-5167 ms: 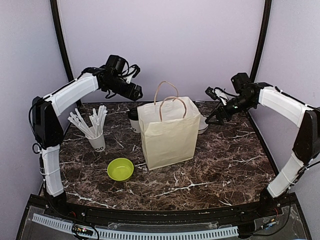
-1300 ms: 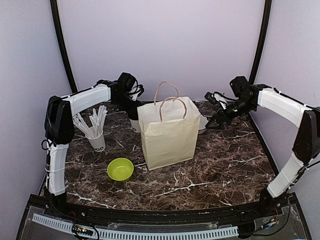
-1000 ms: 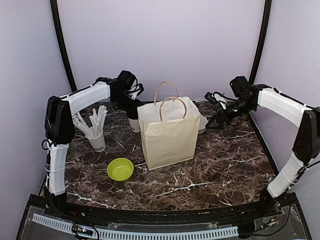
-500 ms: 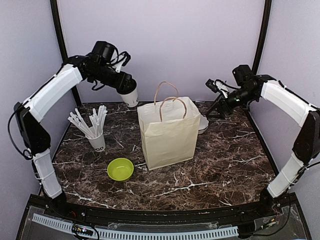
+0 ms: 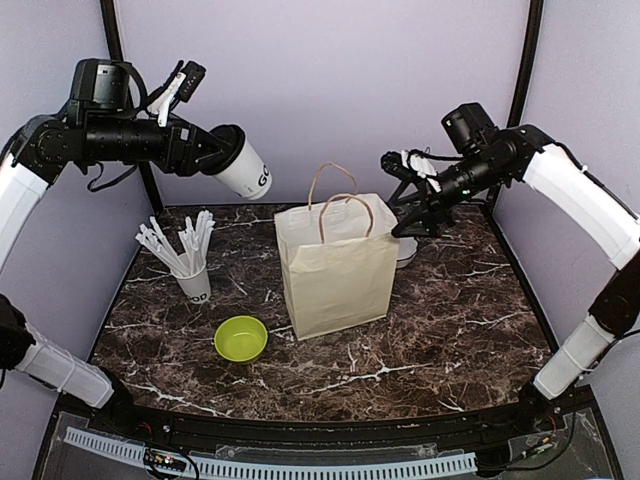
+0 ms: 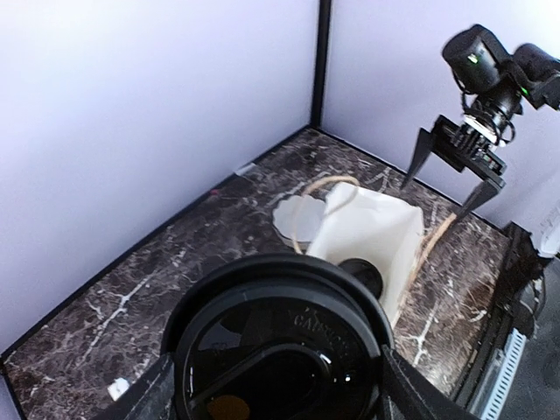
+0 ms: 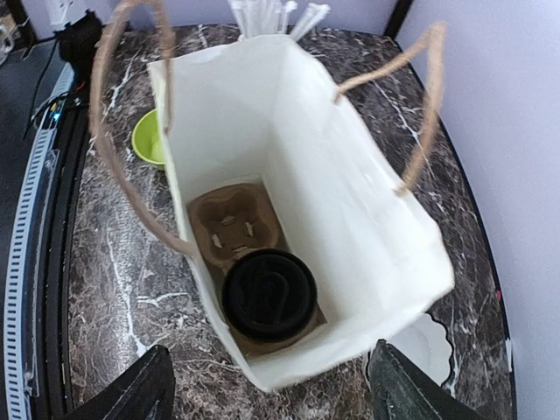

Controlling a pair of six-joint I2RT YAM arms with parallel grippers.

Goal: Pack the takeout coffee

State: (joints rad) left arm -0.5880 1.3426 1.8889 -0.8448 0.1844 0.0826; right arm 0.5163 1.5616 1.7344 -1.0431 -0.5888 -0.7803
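Next, my left gripper lets go of the takeout coffee cup on the table at the bag corner [image 5: 314, 334] nearest the lime-green bowl.
My left gripper [image 5: 215, 150] is raised high at the back left, shut on a takeout coffee cup [image 5: 243, 173], white with a black lid, tilted toward the bag. In the left wrist view its black lid [image 6: 280, 350] fills the space between the fingers [image 6: 150, 392]. The white paper bag [image 5: 335, 265] stands open at mid-table. Inside it a brown cardboard carrier [image 7: 229, 223] holds a second lidded cup [image 7: 269, 295] in its near slot; the far slot is bare. My right gripper [image 5: 400, 198] hovers open above the bag's right edge [image 7: 350, 376], holding nothing.
A white cup full of straws [image 5: 190, 265] stands at the left. A lime-green bowl [image 5: 240, 338] sits in front of the bag's left corner. A white scalloped bowl [image 7: 429, 343] sits on the marble table [image 5: 450, 330] behind the bag. The bag's rope handles [image 5: 335, 195] stick up.
My left arm has lifted the cup from the table behind the bag up and to the left. My right gripper has risen and moved left over the bag's mouth.
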